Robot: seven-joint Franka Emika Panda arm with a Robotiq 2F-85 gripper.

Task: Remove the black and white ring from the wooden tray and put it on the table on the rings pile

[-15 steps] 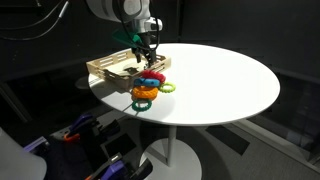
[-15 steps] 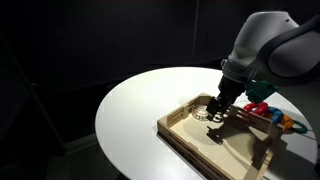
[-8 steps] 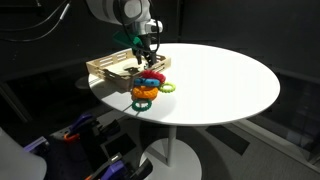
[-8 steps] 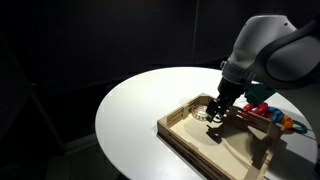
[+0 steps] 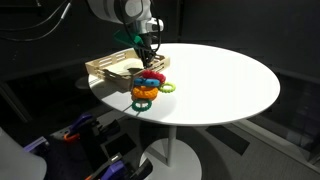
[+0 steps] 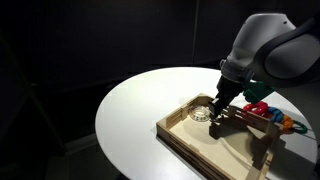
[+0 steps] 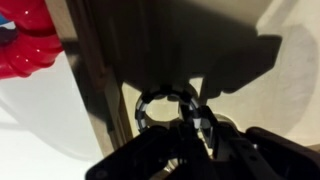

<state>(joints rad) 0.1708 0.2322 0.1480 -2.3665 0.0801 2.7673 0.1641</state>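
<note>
The robot's gripper should release the black and white ring on the light-green ring [image 5: 168, 85] next to the rings pile.
The black and white ring [image 7: 142, 110] lies on the floor of the wooden tray [image 7: 270, 70], close to its side wall; in an exterior view the ring [image 6: 203, 111] shows at the tray's [image 6: 178, 135] far end. My gripper [image 7: 195, 118] reaches down into the tray and is shut on the ring's rim, one finger inside the hole and one outside. Both exterior views show the gripper [image 5: 148, 60] [image 6: 213, 112] low over the tray [image 5: 104, 68]. The rings pile [image 5: 147, 86] [image 6: 268, 112] sits on the table [image 5: 225, 85] just beside the tray.
A small light-green ring [image 5: 168, 88] lies on the table next to the pile. Red rings [image 7: 25, 40] of the pile show past the tray wall [image 7: 95, 60] in the wrist view. The round table's edge [image 6: 110, 140] runs near the tray.
The jaws have closed from wide open onto the black and white ring's rim. The arm has barely moved and the ring still rests in the tray.
</note>
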